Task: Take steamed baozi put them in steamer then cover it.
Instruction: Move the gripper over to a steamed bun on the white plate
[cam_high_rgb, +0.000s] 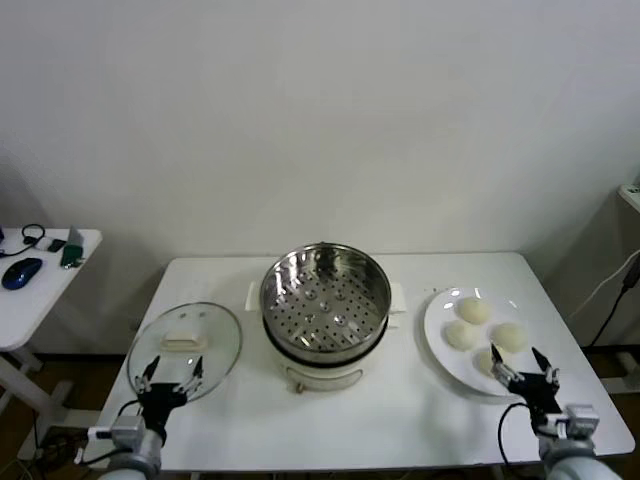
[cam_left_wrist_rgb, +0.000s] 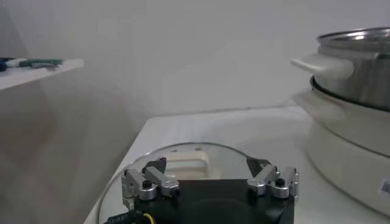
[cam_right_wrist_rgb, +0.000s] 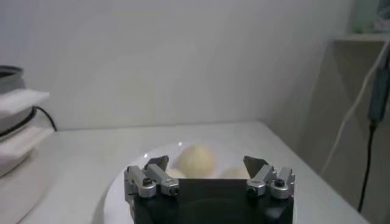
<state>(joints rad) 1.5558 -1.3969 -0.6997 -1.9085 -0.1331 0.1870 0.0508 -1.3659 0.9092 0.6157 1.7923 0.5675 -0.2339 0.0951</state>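
The middle of the farthest baozi (cam_high_rgb: 473, 310), the one by the white plate's far edge, will be held by my right gripper when it closes around it.
The steamer (cam_high_rgb: 272, 290) stands open and empty at the table's middle, its perforated tray bare. The cover (cam_high_rgb: 190, 325), clear glass with a cream handle (cam_high_rgb: 182, 342), lies flat to its left. Four baozi sit on a white plate (cam_high_rgb: 437, 312) at the right; the nearest (cam_high_rgb: 486, 358) is just in front of my right gripper (cam_high_rgb: 521, 368). My right gripper is open and empty at the plate's near edge; in the right wrist view (cam_right_wrist_rgb: 206, 165) a baozi (cam_right_wrist_rgb: 196, 159) lies ahead between its fingers. My left gripper (cam_high_rgb: 171, 374) is open and empty over the cover's near edge (cam_left_wrist_rgb: 183, 152).
A white side table (cam_high_rgb: 60, 285) with a dark mouse (cam_high_rgb: 22, 271) stands far left. A black cable (cam_high_rgb: 612, 300) hangs at the far right. The steamer's white base and side handle (cam_left_wrist_rgb: 323, 66) rise right of the left gripper.
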